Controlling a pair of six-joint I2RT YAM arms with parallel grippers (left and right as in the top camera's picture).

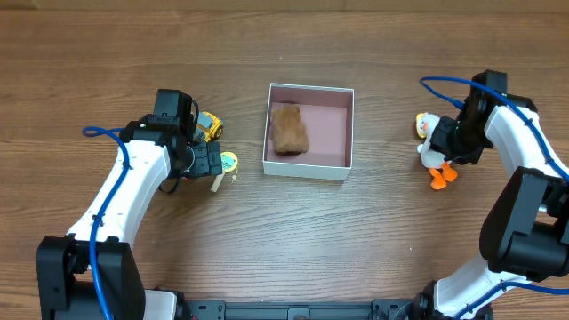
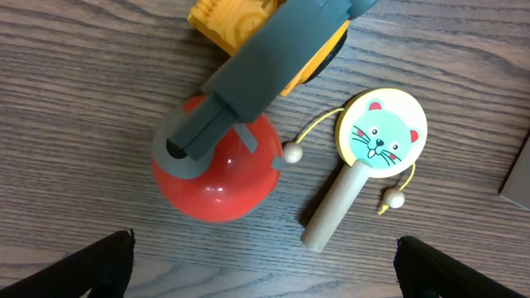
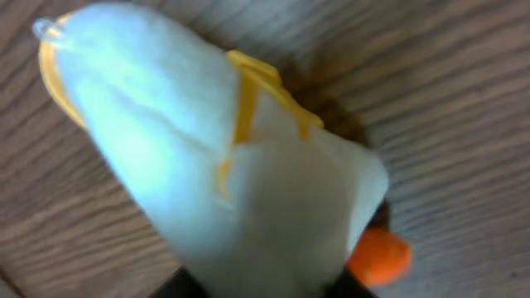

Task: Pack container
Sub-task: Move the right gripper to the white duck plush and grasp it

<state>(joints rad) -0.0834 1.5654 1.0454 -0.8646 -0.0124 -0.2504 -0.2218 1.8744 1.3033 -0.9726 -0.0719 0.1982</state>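
I need to close my left gripper on the body of the yellow toy vehicle (image 1: 210,124) (image 2: 238,25), just past the red ball and the rattle drum.
The container (image 1: 308,164), a square white box with a pink inside, sits mid-table and holds a brown plush toy (image 1: 288,129). My left gripper (image 1: 203,162) is open and empty, and hovers above toys left of the box. In the left wrist view its fingers (image 2: 265,273) spread wide, just short of a red ball with a grey piece (image 2: 217,178), a cat-face rattle drum (image 2: 381,132) and a yellow toy vehicle (image 2: 240,21). My right gripper (image 1: 451,145) grips a white plush duck (image 1: 431,149) with orange feet, right of the box. The duck (image 3: 207,157) fills the right wrist view.
The rattle drum (image 1: 229,163) and the yellow vehicle (image 1: 210,126) lie between my left arm and the box. A grey edge, probably the box wall (image 2: 517,170), shows at the right of the left wrist view. Blue cables run along both arms.
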